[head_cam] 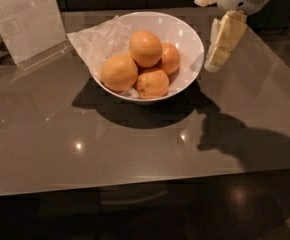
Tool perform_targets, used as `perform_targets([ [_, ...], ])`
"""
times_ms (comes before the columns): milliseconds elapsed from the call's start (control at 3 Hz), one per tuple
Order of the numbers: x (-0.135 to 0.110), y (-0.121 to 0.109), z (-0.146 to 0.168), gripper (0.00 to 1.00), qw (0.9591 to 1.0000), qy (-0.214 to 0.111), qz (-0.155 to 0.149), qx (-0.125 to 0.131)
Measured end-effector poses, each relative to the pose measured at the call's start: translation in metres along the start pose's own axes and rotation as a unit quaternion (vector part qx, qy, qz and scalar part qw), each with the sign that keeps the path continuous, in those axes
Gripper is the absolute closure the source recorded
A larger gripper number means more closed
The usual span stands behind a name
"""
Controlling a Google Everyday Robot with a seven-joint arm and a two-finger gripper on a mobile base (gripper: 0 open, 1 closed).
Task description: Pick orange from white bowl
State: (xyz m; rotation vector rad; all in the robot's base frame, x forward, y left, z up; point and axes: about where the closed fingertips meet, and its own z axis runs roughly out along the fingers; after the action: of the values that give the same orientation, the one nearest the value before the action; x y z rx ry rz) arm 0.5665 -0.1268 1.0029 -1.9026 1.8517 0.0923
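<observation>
The large light-orange orange point(150, 47) on top of the pile in the white bowl will be gripped on its sides by my gripper.
The white bowl point(187, 31) stands on the grey table at the back middle and holds several oranges. A large light-orange orange point(145, 48) lies on top of the pile, and another large one point(119, 72) lies at the left. A third point(152, 83) lies at the front, and a smaller deeper-orange one point(171, 58) at the right. My gripper point(216, 63) hangs from the upper right, pointing down, just outside the bowl's right rim and about level with it. It holds nothing that I can see.
Crinkled white paper point(97, 41) lines the inside of the bowl's left side. A clear stand with a printed sheet point(25, 24) stands at the back left. The table's front edge point(145, 186) runs across the lower part, with dark floor below.
</observation>
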Motion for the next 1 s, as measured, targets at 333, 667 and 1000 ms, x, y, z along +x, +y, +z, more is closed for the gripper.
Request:
perform_targets([
  [333,-0.007,-0.009,0.007,0.00,0.9996,-0.026,-0.007,0.007],
  [667,-0.031,-0.026,0.032,0.00,0.9969,-0.067,-0.039,-0.013],
  [1000,-0.056,-0.040,0.057,0.00,0.9921,-0.100,-0.066,-0.038],
])
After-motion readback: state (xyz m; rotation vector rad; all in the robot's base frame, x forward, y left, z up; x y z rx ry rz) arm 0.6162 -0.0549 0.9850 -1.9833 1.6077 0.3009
